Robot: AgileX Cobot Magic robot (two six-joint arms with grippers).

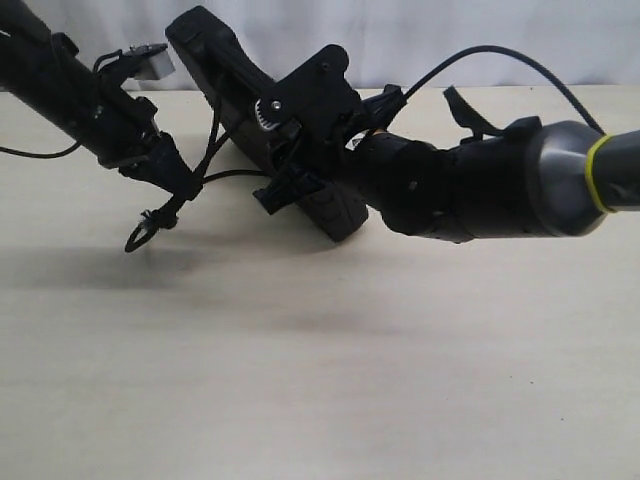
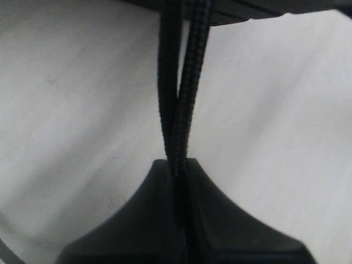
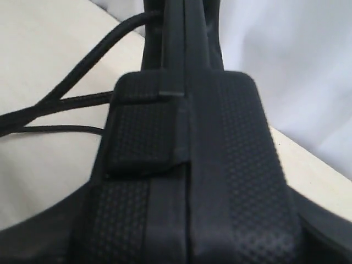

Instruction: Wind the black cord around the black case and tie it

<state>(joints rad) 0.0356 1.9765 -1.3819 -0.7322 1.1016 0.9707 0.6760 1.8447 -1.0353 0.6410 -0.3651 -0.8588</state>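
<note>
Next, my left gripper releases the knotted end of the black cord (image 1: 187, 186), while my right gripper holds another part of the cord up above the black case.
The black case (image 1: 225, 75) stands tilted on its edge at the back middle of the table. My right gripper (image 1: 292, 178) holds it by its middle; in the right wrist view the case's textured edge (image 3: 242, 143) fills the space between the jaws of the right gripper (image 3: 187, 225). The black cord (image 1: 212, 135) runs from the case down to my left gripper (image 1: 186, 186), which is shut on it. Below that gripper hang the cord's frayed knot and small loop (image 1: 143, 230). In the left wrist view two braided strands (image 2: 187, 93) rise from the left gripper (image 2: 177, 165) to the case.
The pale wooden table (image 1: 320, 360) spreads out in front of both arms. A white cloth backdrop (image 1: 420, 35) hangs behind the table. A smooth robot cable (image 1: 500, 52) arcs above the right arm.
</note>
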